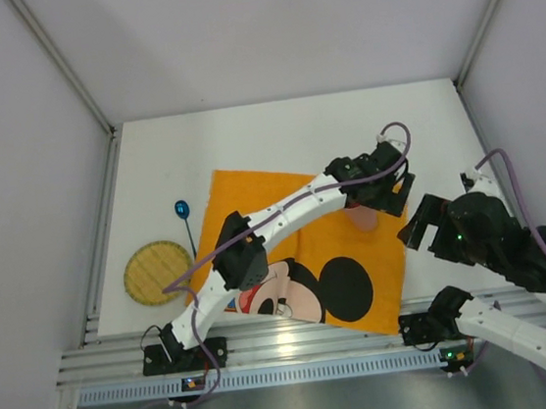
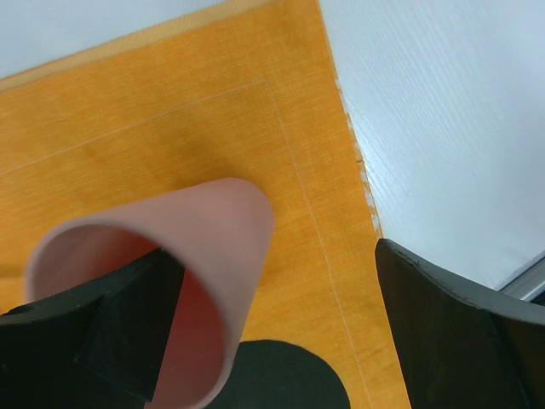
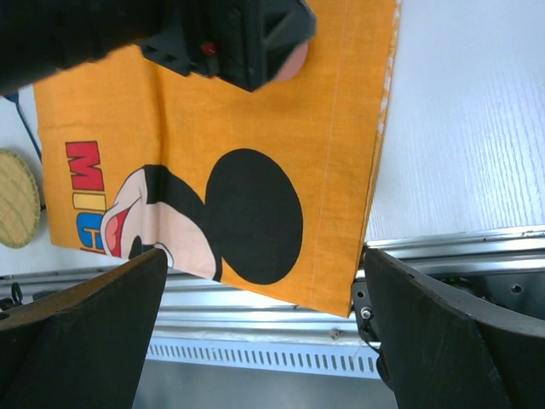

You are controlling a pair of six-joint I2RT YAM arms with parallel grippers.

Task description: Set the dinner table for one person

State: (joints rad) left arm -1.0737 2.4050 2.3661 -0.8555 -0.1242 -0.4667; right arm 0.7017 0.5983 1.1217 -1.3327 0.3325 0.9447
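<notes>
My left gripper is to close on the pink cup's rim (image 1: 365, 208) (image 2: 225, 317), on the side of the rim toward the black mouse ear and bare table, because one finger is inside.
A pink cup (image 1: 362, 220) is over the right part of the orange cartoon-mouse mat (image 1: 252, 192), which lies on the white dinner table (image 1: 275, 135). My left gripper (image 1: 380, 192) reaches across the mat to it. In the left wrist view the jaws stand wide apart (image 2: 272, 281). The left finger (image 2: 111, 332) is inside the cup (image 2: 213, 230), and the right finger (image 2: 460, 332) is well clear of its wall. I cannot tell whether the cup rests on the mat (image 2: 170, 128). My right gripper (image 1: 418, 222) is open and empty (image 3: 264, 264) above the mat's near right corner (image 3: 341, 273).
A blue spoon (image 1: 184, 215) and a round woven coaster (image 1: 156, 272) lie on the table left of the mat. Grey walls close in the table's sides and back. A metal rail (image 1: 299, 345) runs along the near edge. Bare table (image 3: 468, 111) shows right of the mat.
</notes>
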